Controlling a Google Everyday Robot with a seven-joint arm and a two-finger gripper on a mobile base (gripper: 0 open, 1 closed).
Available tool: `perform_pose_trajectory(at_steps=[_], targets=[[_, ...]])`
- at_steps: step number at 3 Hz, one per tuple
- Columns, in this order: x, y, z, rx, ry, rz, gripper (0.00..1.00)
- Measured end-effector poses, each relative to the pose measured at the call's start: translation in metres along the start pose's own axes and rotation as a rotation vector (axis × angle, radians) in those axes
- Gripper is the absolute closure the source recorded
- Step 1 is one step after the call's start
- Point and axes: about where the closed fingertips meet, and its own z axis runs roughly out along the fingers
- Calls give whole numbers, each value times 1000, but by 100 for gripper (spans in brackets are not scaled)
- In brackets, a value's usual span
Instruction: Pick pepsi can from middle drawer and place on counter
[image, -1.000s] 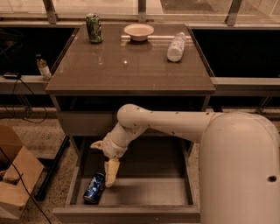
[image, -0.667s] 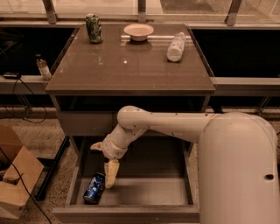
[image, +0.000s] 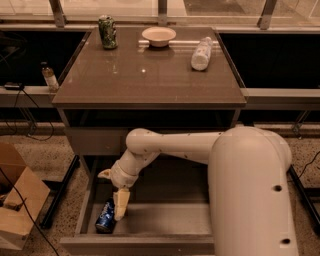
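The pepsi can will be gripped by its back end (image: 109, 207), the end farther from the front of the open drawer.
The pepsi can (image: 105, 216), blue with white lettering, lies on its side at the front left of the open middle drawer (image: 165, 220). My gripper (image: 120, 204) points down into the drawer, right beside the can's upper right side and touching or almost touching it. My white arm (image: 175, 147) reaches in from the right, under the counter's front edge. The counter (image: 150, 75) is the glossy grey-brown top above the drawer.
On the counter stand a green patterned can (image: 107, 32) at the back left, a white bowl (image: 158, 35) at the back middle and a clear plastic bottle (image: 201, 53) lying at the back right. A cardboard box (image: 17, 200) sits on the floor at the left.
My gripper has moved slightly down and left, closer to the pepsi can. The can has not moved.
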Motion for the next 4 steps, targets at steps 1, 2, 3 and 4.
perform_pose_trajectory(at_steps=[1,2,3,4], targets=[[14,-6,50,-32,-9,-4,0],[32,-1,84,-27,-21,35,0],[48,4,104,-4,-21,79,0],[46,4,102,-4,-21,79,0]])
